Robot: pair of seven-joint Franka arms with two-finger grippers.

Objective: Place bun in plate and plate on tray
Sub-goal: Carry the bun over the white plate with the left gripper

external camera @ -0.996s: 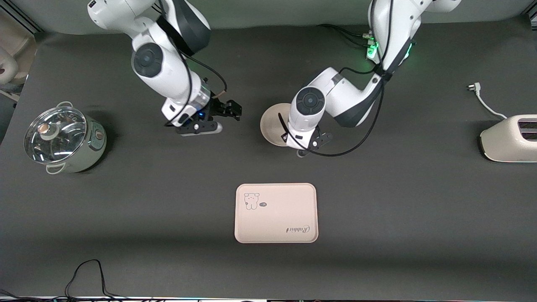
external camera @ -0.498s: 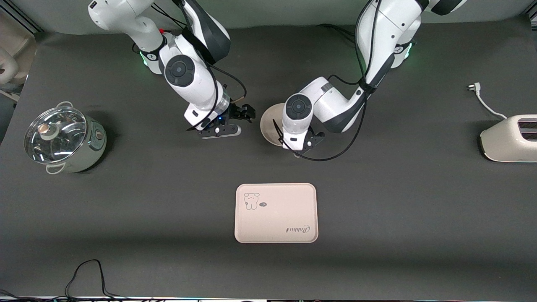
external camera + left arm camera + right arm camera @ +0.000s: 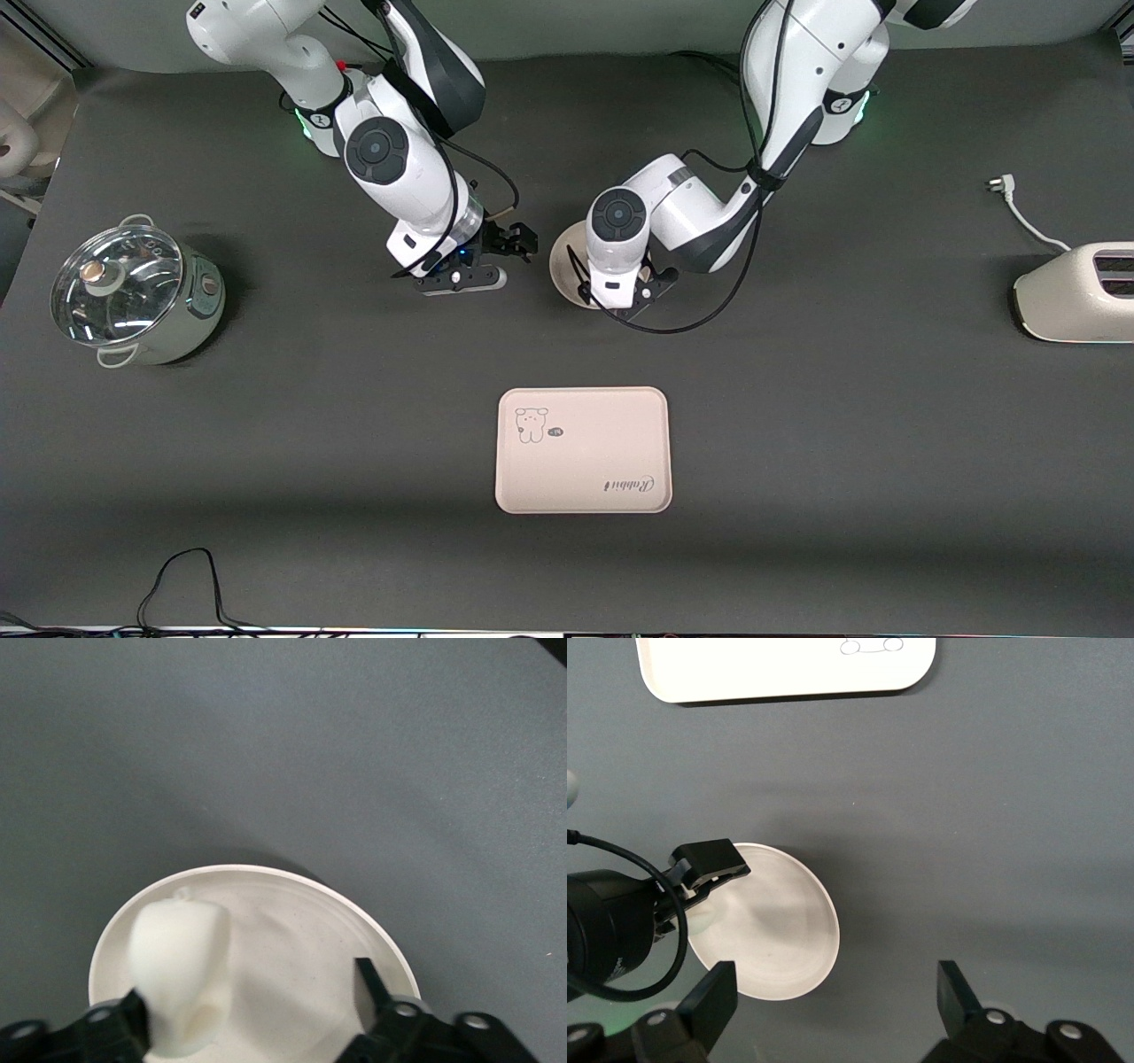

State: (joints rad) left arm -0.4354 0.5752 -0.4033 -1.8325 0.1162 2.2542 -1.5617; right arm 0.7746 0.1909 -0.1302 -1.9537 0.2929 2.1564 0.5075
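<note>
The robot's right gripper should next grab the round cream plate by the plate's rim (image 3: 552,268) (image 3: 838,942), on the side that faces the green pot.
The white bun (image 3: 182,979) sits in the round cream plate (image 3: 292,930), leaning against one finger (image 3: 133,1019) of my left gripper (image 3: 252,1005). That gripper is open and hovers low over the plate (image 3: 565,261); in the front view my left gripper (image 3: 613,297) hides the bun. My right gripper (image 3: 523,241) stands open and holds nothing, beside the plate toward the right arm's end. In the right wrist view my left gripper is by the plate (image 3: 780,930). The cream-pink tray (image 3: 582,449) lies bare, nearer the front camera than the plate.
A green pot with a glass lid (image 3: 133,292) stands at the right arm's end. A cream toaster (image 3: 1076,292) with its loose plug cord (image 3: 1019,213) is at the left arm's end. A black cable (image 3: 186,585) loops at the front edge.
My left gripper has opened and let go of the bun in the plate, shifting slightly toward the right arm's end. My right gripper has come closer to the plate.
</note>
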